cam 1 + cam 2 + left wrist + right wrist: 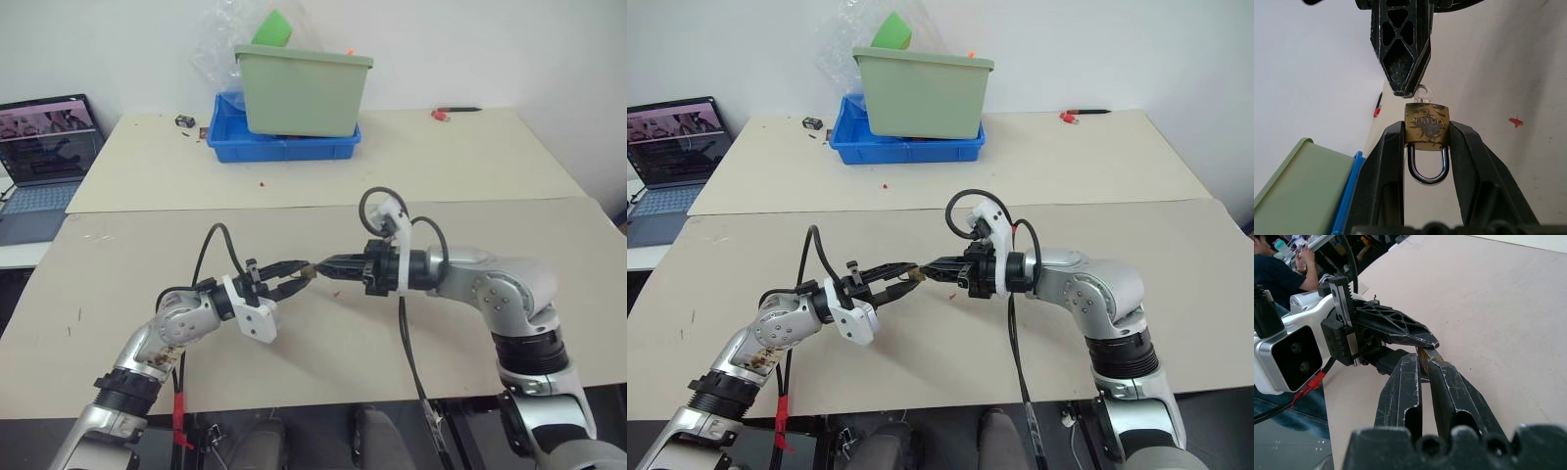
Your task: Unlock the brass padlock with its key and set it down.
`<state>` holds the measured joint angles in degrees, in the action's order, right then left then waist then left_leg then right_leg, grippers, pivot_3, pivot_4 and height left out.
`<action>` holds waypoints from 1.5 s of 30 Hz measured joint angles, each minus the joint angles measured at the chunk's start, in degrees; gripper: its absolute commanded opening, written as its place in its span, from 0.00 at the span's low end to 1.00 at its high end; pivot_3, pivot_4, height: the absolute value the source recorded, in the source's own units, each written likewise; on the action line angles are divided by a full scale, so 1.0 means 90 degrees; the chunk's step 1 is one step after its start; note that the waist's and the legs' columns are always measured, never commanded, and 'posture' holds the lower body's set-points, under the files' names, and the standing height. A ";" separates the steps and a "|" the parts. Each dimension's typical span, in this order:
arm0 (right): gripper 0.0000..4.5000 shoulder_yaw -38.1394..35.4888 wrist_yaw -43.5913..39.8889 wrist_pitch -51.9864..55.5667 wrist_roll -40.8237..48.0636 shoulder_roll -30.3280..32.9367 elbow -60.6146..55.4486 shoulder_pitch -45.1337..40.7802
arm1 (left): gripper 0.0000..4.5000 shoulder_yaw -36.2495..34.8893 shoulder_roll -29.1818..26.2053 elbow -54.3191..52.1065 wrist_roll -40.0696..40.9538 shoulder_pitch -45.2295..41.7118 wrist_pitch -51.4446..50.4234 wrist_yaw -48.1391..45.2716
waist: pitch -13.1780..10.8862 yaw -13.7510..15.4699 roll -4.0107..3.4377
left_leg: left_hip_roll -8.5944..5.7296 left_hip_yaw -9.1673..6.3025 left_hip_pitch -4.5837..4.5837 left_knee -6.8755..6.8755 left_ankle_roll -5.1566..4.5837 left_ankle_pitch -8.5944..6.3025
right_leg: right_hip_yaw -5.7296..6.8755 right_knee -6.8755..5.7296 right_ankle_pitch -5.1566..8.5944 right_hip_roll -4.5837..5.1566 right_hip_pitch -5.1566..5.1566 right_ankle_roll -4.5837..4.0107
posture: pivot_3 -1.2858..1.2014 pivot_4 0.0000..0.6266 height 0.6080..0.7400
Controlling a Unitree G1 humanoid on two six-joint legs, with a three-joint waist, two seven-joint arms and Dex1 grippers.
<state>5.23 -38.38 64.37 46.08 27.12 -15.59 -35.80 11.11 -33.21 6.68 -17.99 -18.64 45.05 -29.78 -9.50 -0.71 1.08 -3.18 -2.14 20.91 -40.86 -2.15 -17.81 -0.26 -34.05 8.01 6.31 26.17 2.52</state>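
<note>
My right gripper will let go of the key's head and take over the padlock's body [1426, 126], because the padlock's shackle points back between my left gripper's fingers.
The brass padlock [1427, 126] is clamped by its body between the two fingers of my left gripper [297, 273], with its silvery shackle [1426, 169] pointing back toward that wrist. It hangs in the air above the middle of the front table. The key [1423, 92] sticks out of the padlock's far end, and only a little of its silvery head shows. My right gripper [319, 265] comes in from the opposite side, tip to tip with the left, its fingers [1405, 382] shut on the key's head.
At the back of the far table [470, 157] a green bin [302, 88] stands in a blue tray [284, 147]. A red pen [456, 113] lies at the back right, a laptop [44, 157] is at the left, and a seated person [1278, 269] is beyond.
</note>
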 measured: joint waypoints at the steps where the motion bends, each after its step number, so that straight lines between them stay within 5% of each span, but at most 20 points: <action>1: 0.15 0.0022 0.0004 0.0000 -0.0007 -0.0008 0.0000 0.0000 | 0.18 0.0000 0.0000 -0.0001 0.0000 0.0000 -0.0001 0.0000 | 0.0000 0.0000 0.0000 | 0.0000 0.0000 0.0000 0.0000 0.0000 0.0000 | 0.0000 0.0000 0.0000 0.0000 0.0000 0.0000 | 0.52 0.24 1.00; 16: 0.15 -0.0551 0.0009 0.0247 0.0276 0.0160 0.0170 -0.0369 | 0.18 0.0006 -0.0009 -0.0246 0.0018 0.0070 -0.0189 -0.0024 | 0.0000 0.0004 -0.0001 | 0.0000 -0.0001 0.0002 0.0001 0.0000 0.0000 | 0.0001 0.0001 0.0000 0.0000 0.0001 0.0000 | 0.52 0.24 1.00; 23: 0.69 -0.0758 0.0136 0.0437 0.0357 0.0176 0.0162 -0.0446 | 0.18 0.0006 -0.0010 -0.0322 0.0034 0.0072 -0.0306 -0.0053 | 0.0000 -0.0004 -0.0001 | 0.0001 0.0000 0.0005 0.0002 -0.0001 0.0000 | -0.0001 0.0001 0.0000 0.0000 0.0003 0.0000 | 0.52 0.24 1.00; 45: 0.69 -0.0451 -0.0011 0.0485 0.0401 0.0071 0.0256 0.0067 | 0.18 0.0007 -0.0023 -0.0516 0.0044 0.0109 -0.0415 -0.0084 | 0.0000 0.0000 0.0000 | 0.0000 0.0000 0.0006 0.0001 -0.0001 0.0000 | 0.0000 0.0001 0.0000 0.0000 0.0003 0.0001 | 0.52 0.24 1.00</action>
<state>1.17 -38.48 68.74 49.69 27.76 -13.29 -35.19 11.17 -33.42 2.03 -17.60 -17.67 41.31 -30.54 -9.50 -0.70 1.07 -3.18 -2.14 20.97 -40.85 -2.15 -17.81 -0.26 -34.04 8.00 6.31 26.19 2.52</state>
